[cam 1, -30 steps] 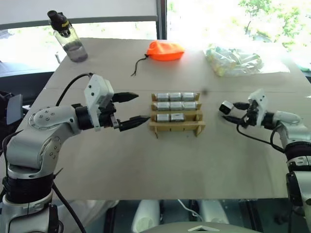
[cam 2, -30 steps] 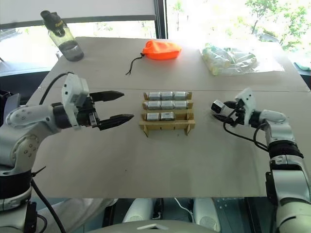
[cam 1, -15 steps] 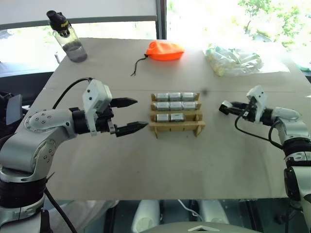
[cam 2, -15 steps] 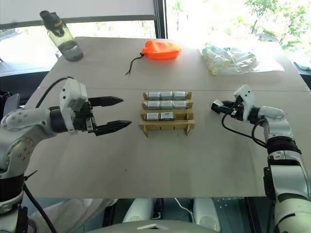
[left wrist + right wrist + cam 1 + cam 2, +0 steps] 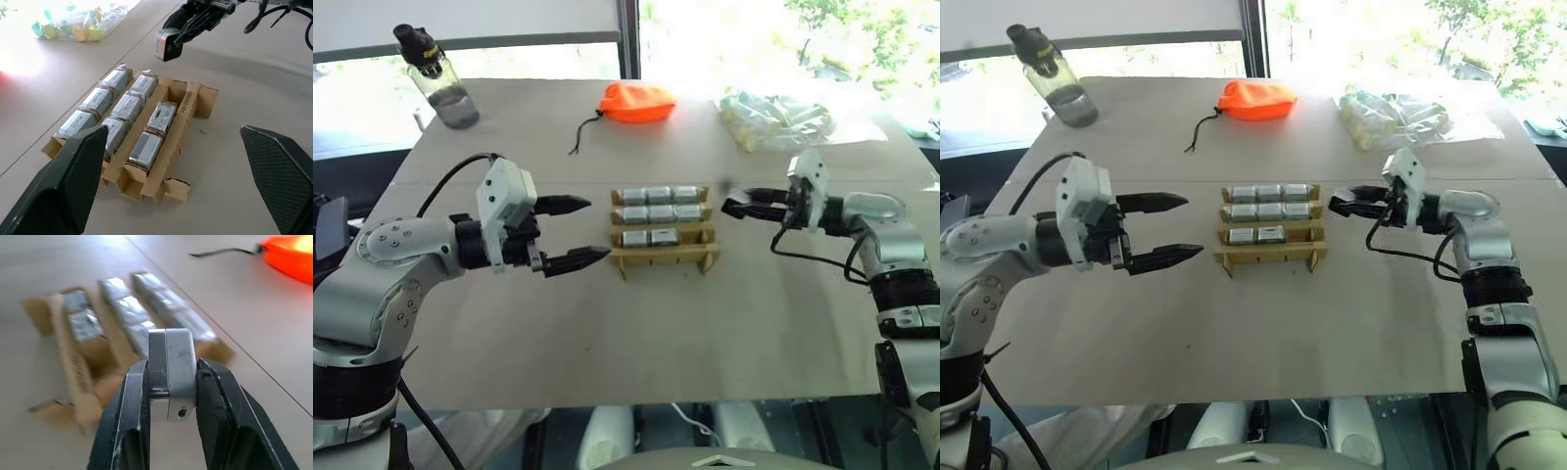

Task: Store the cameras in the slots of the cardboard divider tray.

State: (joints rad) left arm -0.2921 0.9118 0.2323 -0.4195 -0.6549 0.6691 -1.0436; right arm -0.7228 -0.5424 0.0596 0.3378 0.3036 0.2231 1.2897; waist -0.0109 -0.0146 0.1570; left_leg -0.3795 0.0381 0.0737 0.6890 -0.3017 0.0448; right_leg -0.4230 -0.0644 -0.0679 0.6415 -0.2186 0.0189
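Note:
Next, my right gripper lets go of the camera in the empty slot of the cardboard divider tray's near row (image 5: 692, 235) (image 5: 100, 357).
The cardboard divider tray (image 5: 666, 258) lies at the table's centre. Several silver-grey cameras (image 5: 652, 213) fill its slots: three in the far row, three in the middle row, two in the near row. In the left wrist view one near-row slot (image 5: 176, 93) is empty. My right gripper (image 5: 732, 207) hovers just right of the tray, above the table, shut on one more camera (image 5: 171, 368). That held camera (image 5: 164, 43) also shows in the left wrist view. My left gripper (image 5: 597, 230) is open and holds nothing, left of the tray and pointing at it.
An orange drawstring pouch (image 5: 636, 101) lies behind the tray. A clear plastic bag of pale pieces (image 5: 773, 119) sits at the back right, a water bottle (image 5: 435, 78) at the back left. The table's front edge runs below both arms.
My right gripper closed on a camera at the table's right, then lifted it up and left to the tray's right side. The left gripper stayed put and open.

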